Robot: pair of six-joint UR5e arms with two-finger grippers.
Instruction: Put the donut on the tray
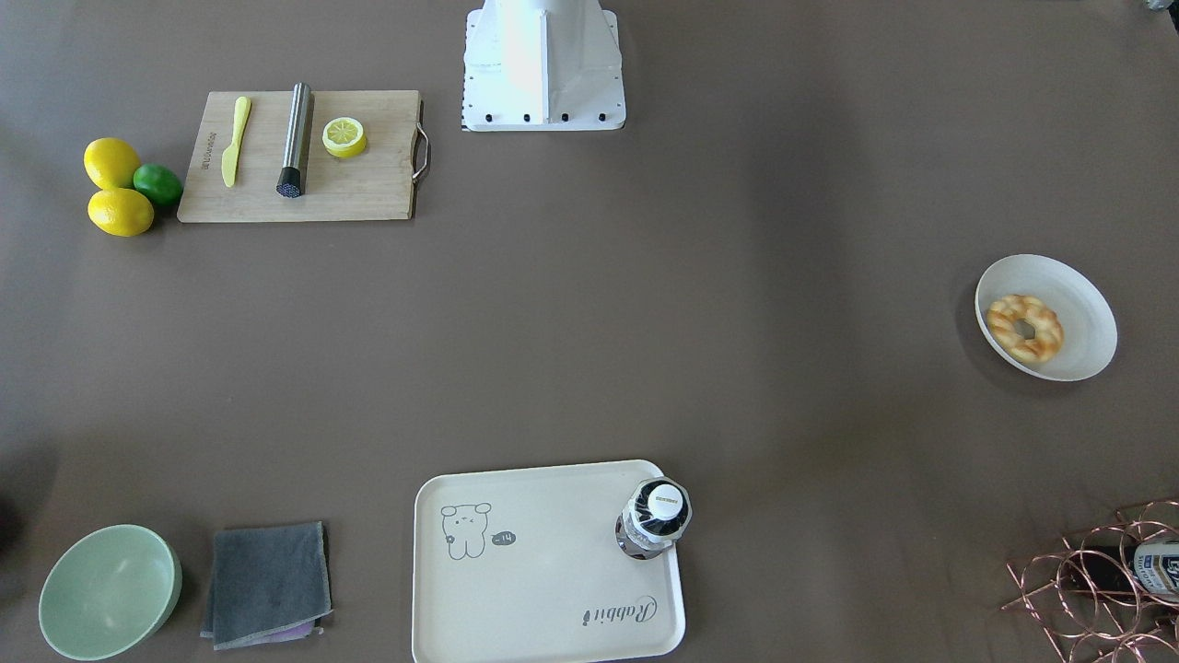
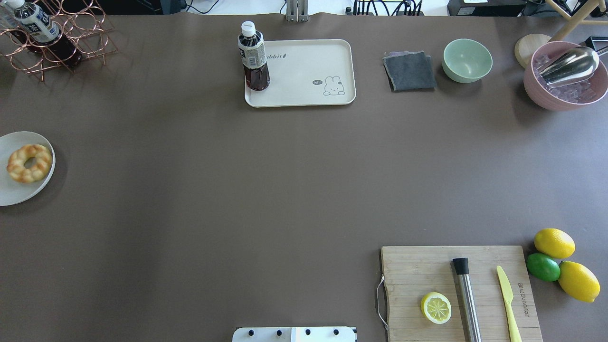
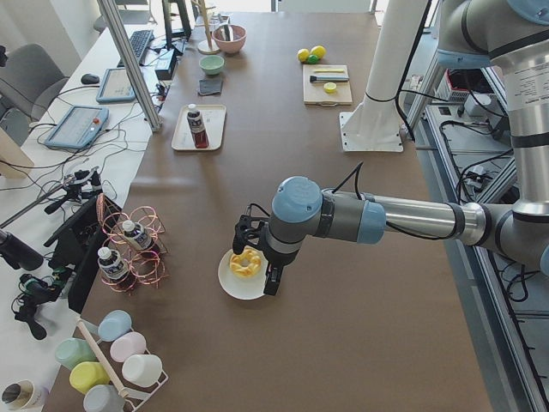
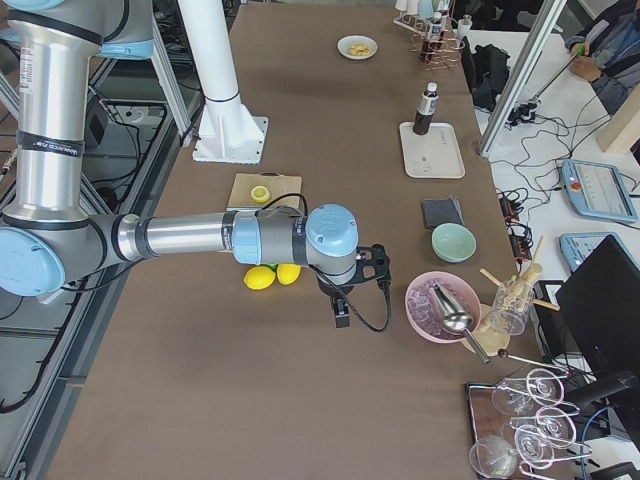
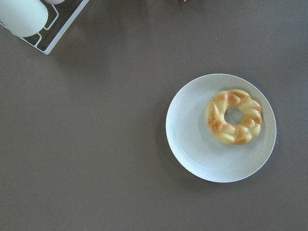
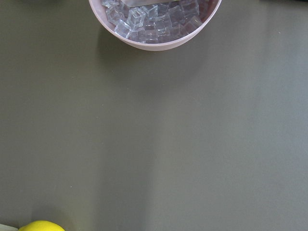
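Note:
Next, my left gripper should go to the white plate's rim (image 1: pixel 1112 314) (image 5: pixel 167 133), on the side away from the donut and the cream tray, and close there.
The golden-brown braided donut (image 1: pixel 1024 328) lies on a round white plate (image 1: pixel 1078 304) at the table's left end; it also shows in the overhead view (image 2: pixel 29 163) and the left wrist view (image 5: pixel 234 116). The cream tray (image 2: pixel 308 71) with the rabbit drawing sits at the far middle edge, with a dark drink bottle (image 2: pixel 254 59) standing on one corner. My left gripper (image 3: pixel 257 257) hovers open over the plate and donut. My right gripper (image 4: pixel 343 310) hangs near the pink ice bowl (image 4: pixel 440 305); I cannot tell its state.
A wooden cutting board (image 2: pixel 427 266) holds a lemon half (image 2: pixel 436 308), a metal cylinder and a yellow knife. Two lemons and a lime (image 2: pixel 543 266) lie beside it. A green bowl (image 2: pixel 467 60), a grey cloth (image 2: pixel 409 71) and a copper wire rack (image 2: pixel 47 47) line the far edge.

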